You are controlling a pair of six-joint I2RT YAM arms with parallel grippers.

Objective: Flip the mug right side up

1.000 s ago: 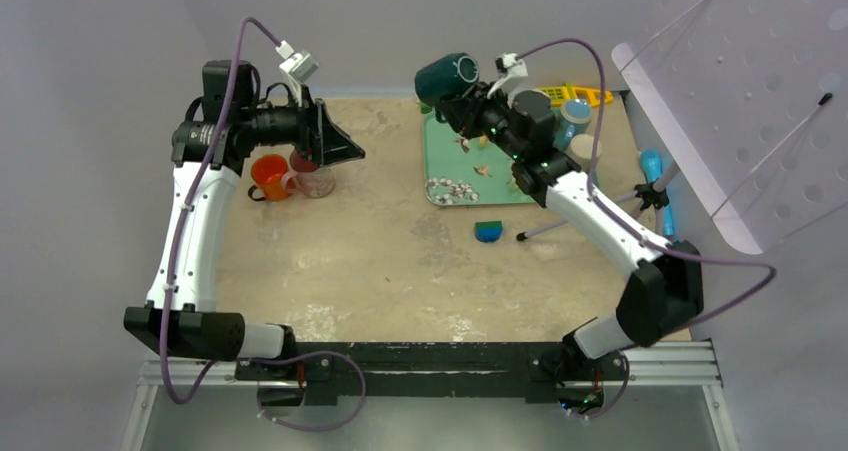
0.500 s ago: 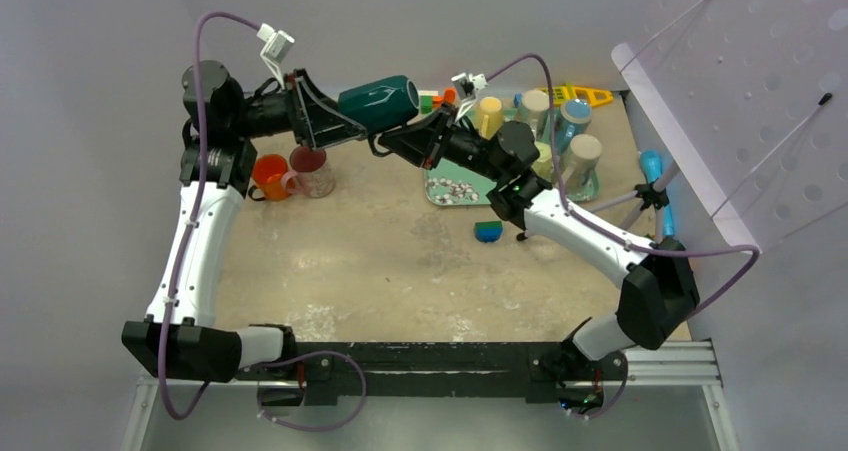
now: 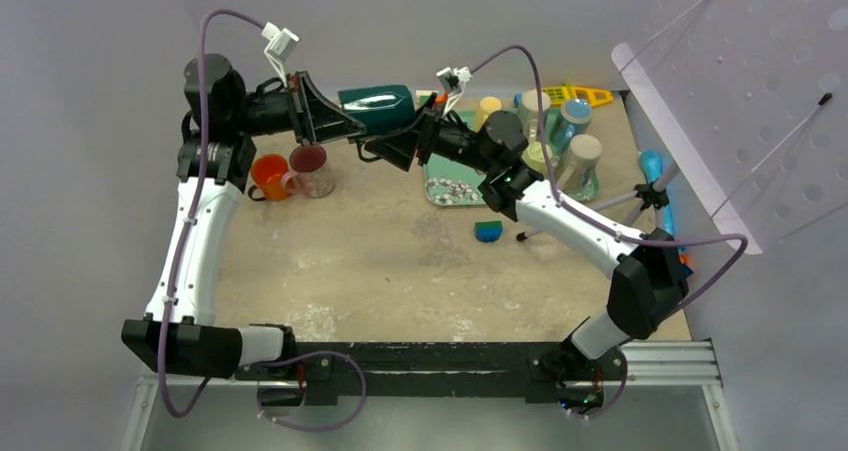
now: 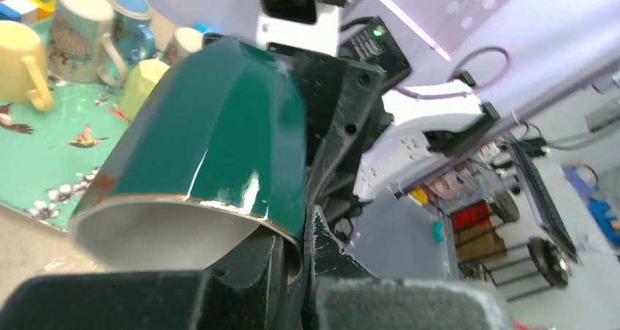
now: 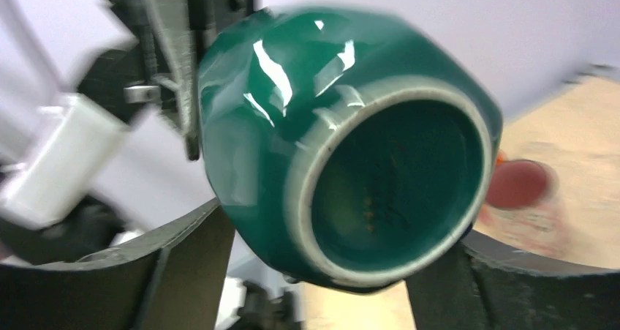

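Next, the left gripper releases the dark green mug on the table (image 3: 261, 225) just before the orange mug.
A dark green mug (image 3: 378, 106) hangs on its side in the air above the table's far left-centre. My left gripper (image 3: 345, 121) is shut on its gold-edged rim (image 4: 183, 202): one finger sits inside the mouth, the other outside the wall. The mug's body (image 4: 212, 125) points away from the left wrist camera. My right gripper (image 3: 392, 147) stands open on the other side. Its two fingers flank the mug's base (image 5: 387, 191) without pressing on it, one finger (image 5: 183, 264) left, the other (image 5: 475, 286) right. The handle is visible at the mug's front side in the top view.
Below the left gripper stand an orange mug (image 3: 269, 176) and a pink mug with a dark red inside (image 3: 312, 169). A green tray (image 3: 437, 171) at the back carries several mugs (image 3: 583, 156). A blue-green block (image 3: 488, 231) lies in front of it. A perforated panel (image 3: 740, 91) leans at right.
The right arm carried the mug leftward from above the tray to the left gripper. The left gripper shut on the rim, and the right gripper opened off the base.
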